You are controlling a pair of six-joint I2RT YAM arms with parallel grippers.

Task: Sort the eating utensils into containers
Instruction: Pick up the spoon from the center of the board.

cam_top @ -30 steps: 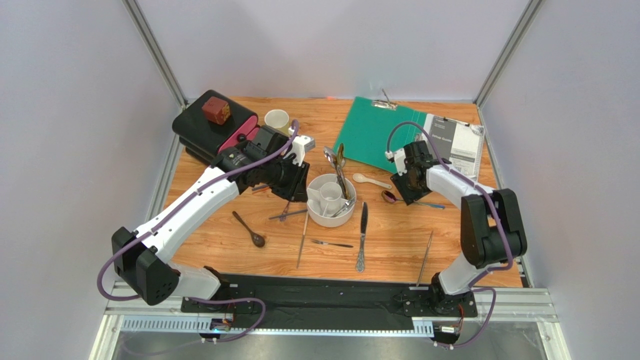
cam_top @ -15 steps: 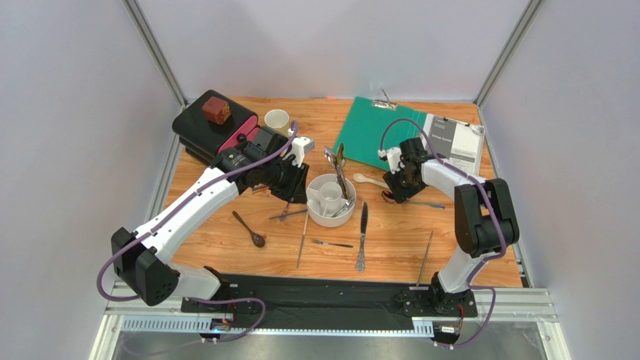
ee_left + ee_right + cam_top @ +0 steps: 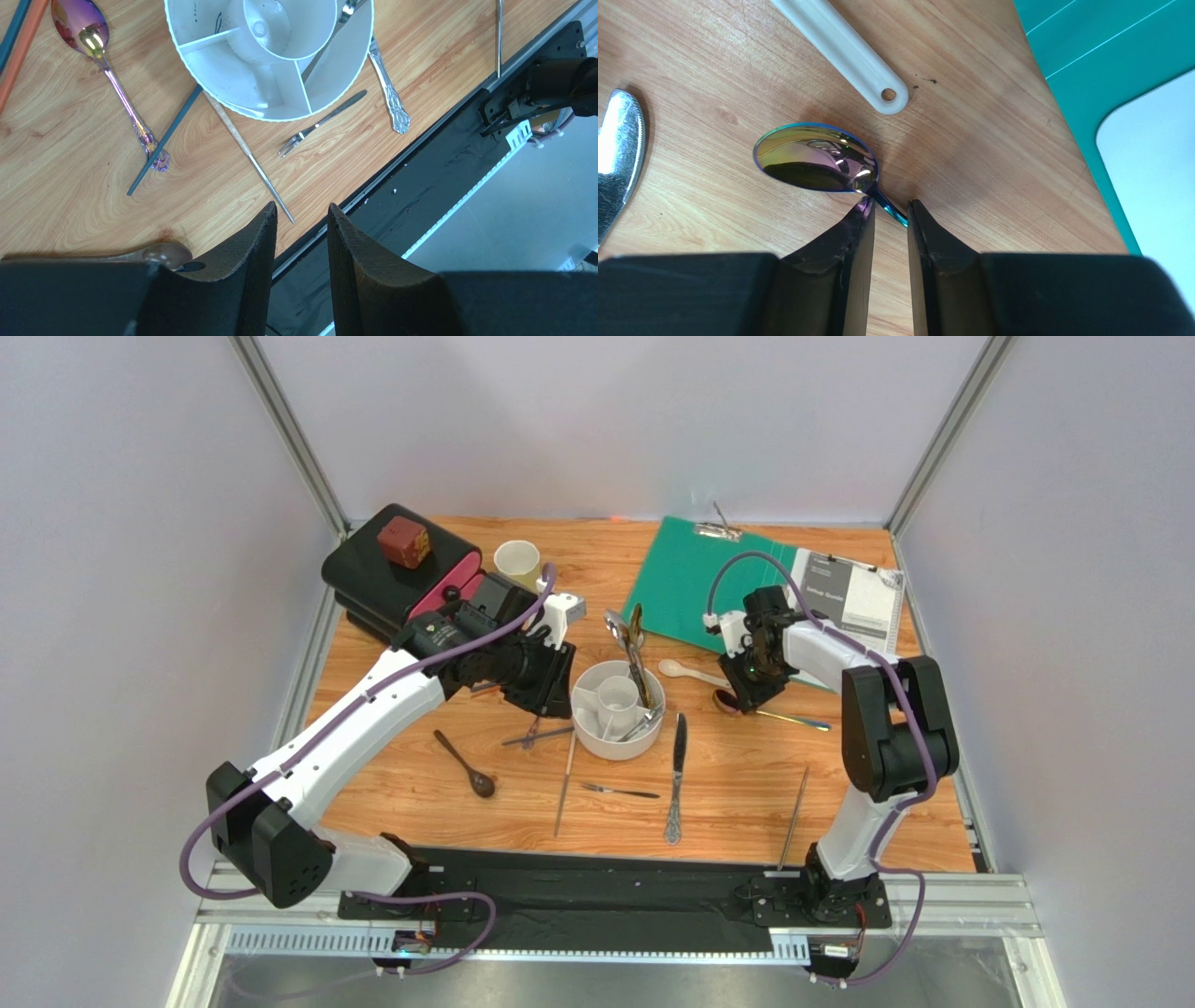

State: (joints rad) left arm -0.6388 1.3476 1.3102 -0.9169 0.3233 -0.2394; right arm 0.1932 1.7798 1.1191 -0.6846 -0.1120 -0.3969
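Note:
My right gripper should open its fingers, as the iridescent purple spoon's neck slants across them, and take the spoon's handle (image 3: pixel 770 713) in line, close to the spoon's bowl.
The round white holder (image 3: pixel 595 739) stands mid-table with several utensils (image 3: pixel 634 655) leaning in its right compartments; it also shows in the left wrist view (image 3: pixel 231 78). My right gripper (image 3: pixel 742 689) is down at the iridescent purple spoon (image 3: pixel 727 704), its fingertips still apart around the spoon's neck (image 3: pixel 882 199). The white ceramic spoon (image 3: pixel 840 49) lies just beyond. My left gripper (image 3: pixel 544 686) hovers left of the holder, slightly open and empty (image 3: pixel 302 210). Another purple spoon (image 3: pixel 105 63), a teal chopstick (image 3: pixel 165 140) and a brown spoon (image 3: pixel 470 767) lie loose.
A silver knife (image 3: pixel 678 777), a small fork (image 3: pixel 622 791) and two thin chopsticks (image 3: pixel 564 784) (image 3: pixel 794 819) lie in front of the holder. A pale yellow mug (image 3: pixel 518 560), a black box (image 3: pixel 379 581), a green clipboard (image 3: pixel 701 588) and a paper (image 3: pixel 849 602) sit at the back.
My right gripper has swung left and toward the back, coming down onto the iridescent spoon's neck. The left arm has hardly moved.

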